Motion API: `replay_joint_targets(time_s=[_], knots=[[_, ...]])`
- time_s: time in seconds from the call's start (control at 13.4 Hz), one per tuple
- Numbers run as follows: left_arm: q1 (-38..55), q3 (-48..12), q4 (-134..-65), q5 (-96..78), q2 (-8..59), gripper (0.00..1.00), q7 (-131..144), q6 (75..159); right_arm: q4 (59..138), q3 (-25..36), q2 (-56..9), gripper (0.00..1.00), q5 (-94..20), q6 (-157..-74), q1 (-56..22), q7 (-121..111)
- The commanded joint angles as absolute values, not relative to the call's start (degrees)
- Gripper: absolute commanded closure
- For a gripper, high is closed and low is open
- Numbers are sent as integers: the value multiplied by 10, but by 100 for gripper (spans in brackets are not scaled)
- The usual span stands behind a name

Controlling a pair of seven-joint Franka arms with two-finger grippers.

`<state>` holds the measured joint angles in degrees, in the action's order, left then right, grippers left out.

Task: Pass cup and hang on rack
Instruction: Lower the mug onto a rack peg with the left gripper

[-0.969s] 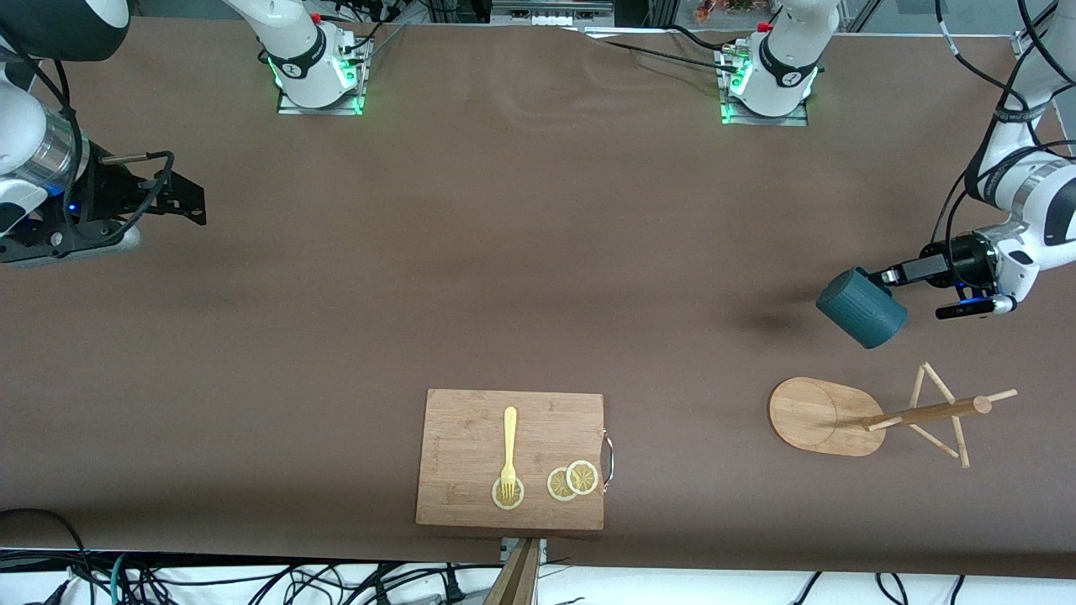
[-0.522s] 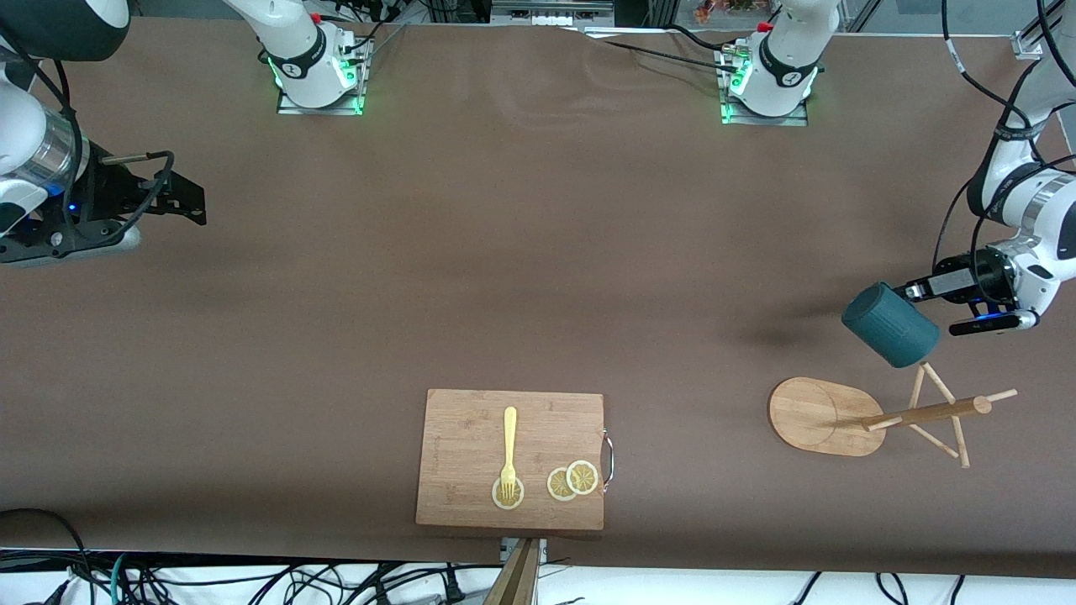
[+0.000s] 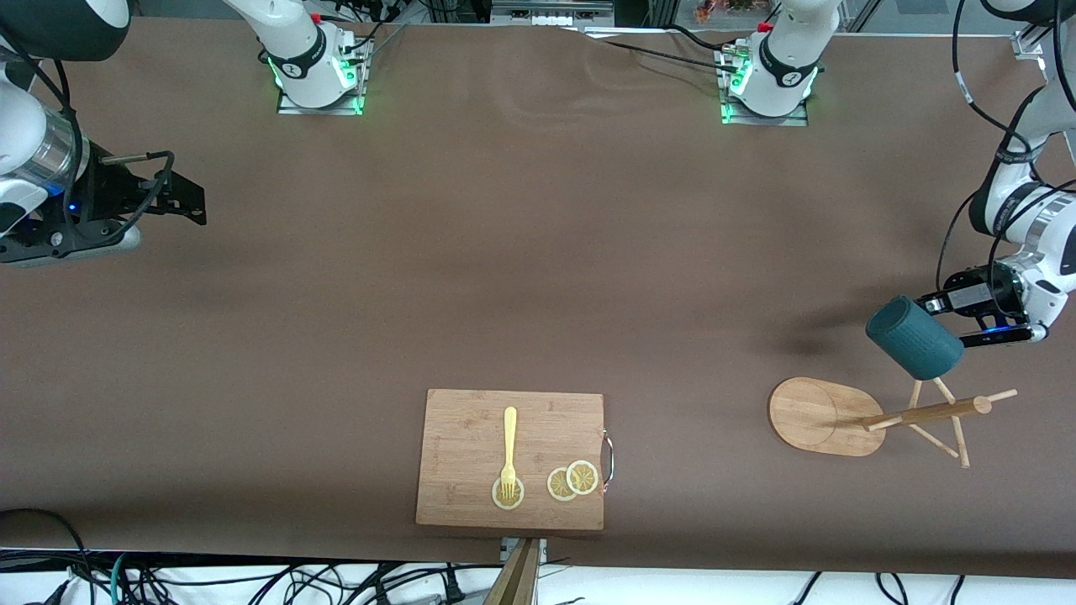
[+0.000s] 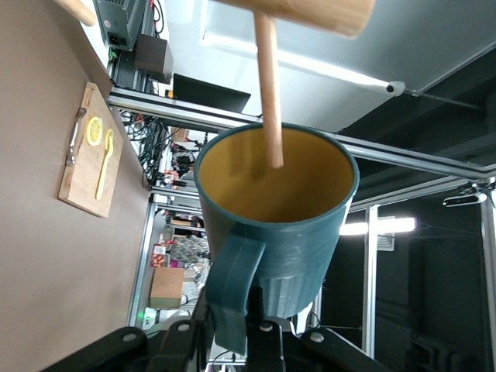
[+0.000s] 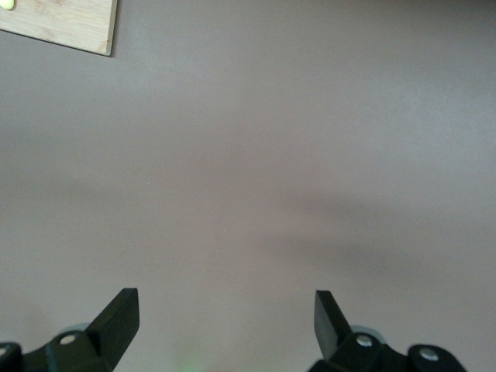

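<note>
The robot's left gripper needs to release the dark teal cup on the wooden rack's thin peg (image 3: 915,377) (image 4: 269,85) facing the cup's opening. The cup now hangs over the rack.
The dark teal ribbed cup (image 3: 914,339) hangs in my left gripper (image 3: 940,313), which is shut on its handle (image 4: 232,298). The cup is in the air over the wooden rack (image 3: 891,413), its mouth turned toward a peg. In the left wrist view a thin peg (image 4: 267,85) reaches in front of the cup's ochre inside (image 4: 271,182). The rack stands at the left arm's end of the table, on an oval base (image 3: 820,416). My right gripper (image 3: 172,202) is open and empty, waiting over bare table at the right arm's end.
A rectangular bamboo cutting board (image 3: 510,459) lies near the table's front edge, bearing a yellow fork (image 3: 508,454) and lemon slices (image 3: 573,480). Brown table spreads between the arms. The two arm bases stand along the table edge farthest from the front camera.
My left gripper has carried the cup toward the rack, from over bare table to over the rack's pegs. The right arm has not moved.
</note>
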<state>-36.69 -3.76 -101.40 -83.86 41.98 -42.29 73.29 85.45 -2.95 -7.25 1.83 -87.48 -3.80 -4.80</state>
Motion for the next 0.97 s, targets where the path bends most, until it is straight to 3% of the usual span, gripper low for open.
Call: replay_joint_targets(time_s=[0.0,0.82,0.89], knots=[[-374,-43,-963,-853,467,100,-423,708,865,-34,-62,0,18,-882,-33,-54],[-377,-43,-954,-904,527,98,-426,704,865,-34,-62,0,18,-882,-33,-54],[-377,-43,-948,-903,529,80,-435,705,865,-34,-62,0,18,-882,-33,-54]])
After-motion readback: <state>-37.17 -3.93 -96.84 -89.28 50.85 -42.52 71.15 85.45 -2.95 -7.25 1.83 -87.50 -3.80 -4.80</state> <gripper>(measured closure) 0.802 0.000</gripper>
